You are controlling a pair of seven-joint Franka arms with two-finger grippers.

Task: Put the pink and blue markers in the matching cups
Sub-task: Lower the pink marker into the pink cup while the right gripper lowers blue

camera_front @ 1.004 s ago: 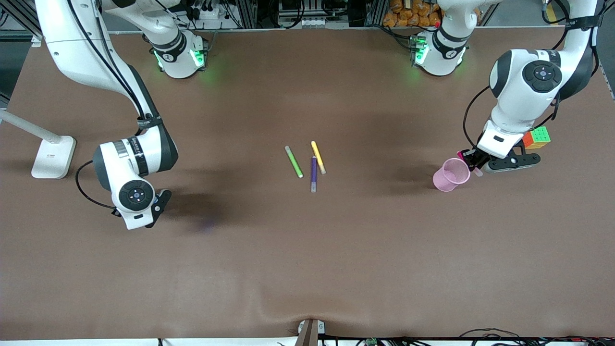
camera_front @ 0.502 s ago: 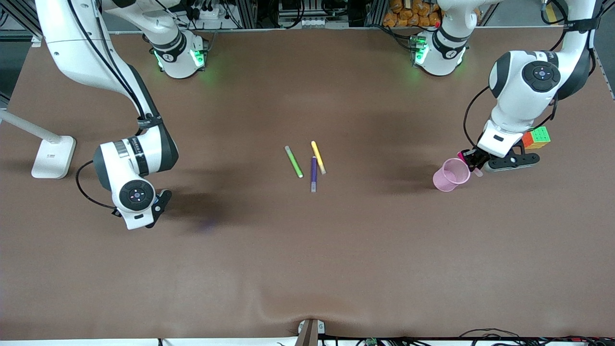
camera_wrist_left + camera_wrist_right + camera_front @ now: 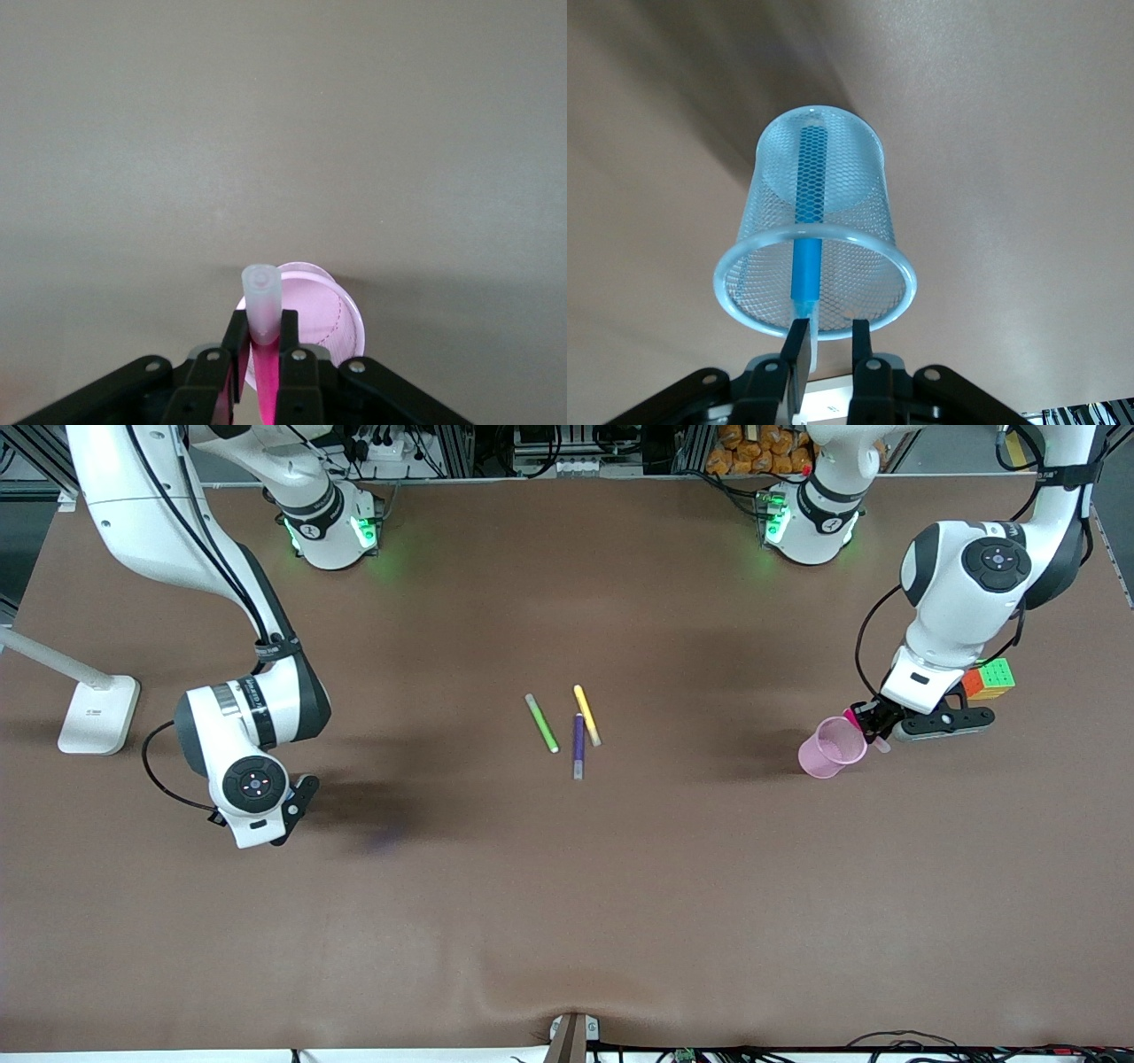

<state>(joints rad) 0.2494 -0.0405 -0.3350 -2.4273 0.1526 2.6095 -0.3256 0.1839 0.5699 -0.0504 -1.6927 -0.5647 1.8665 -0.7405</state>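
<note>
The pink marker will drop from my left gripper inside the upright pale pink cup [image 3: 834, 747] [image 3: 310, 329] just below that gripper's fingers.
My left gripper [image 3: 864, 722] is shut on the pink marker [image 3: 282, 390], whose pale cap [image 3: 262, 301] points up between the fingers. It holds the marker just above the rim of the pale pink cup [image 3: 833, 747], which stands upright and also shows in the left wrist view [image 3: 323, 310]. In the right wrist view the blue marker [image 3: 808, 221] stands inside the pale blue mesh cup [image 3: 859, 221]. My right gripper [image 3: 829, 332] is open just above that cup's rim, with the marker's pale end against one finger. In the front view the right arm's wrist [image 3: 252, 779] hides the blue cup.
Green [image 3: 541, 724], yellow [image 3: 586, 715] and dark purple [image 3: 578, 746] pens lie mid-table. A colourful puzzle cube [image 3: 990, 679] sits beside the left gripper. A white stand [image 3: 97, 713] is at the right arm's end of the table.
The right arm's wrist has shifted very slightly. The left gripper still holds the pink marker by the pink cup.
</note>
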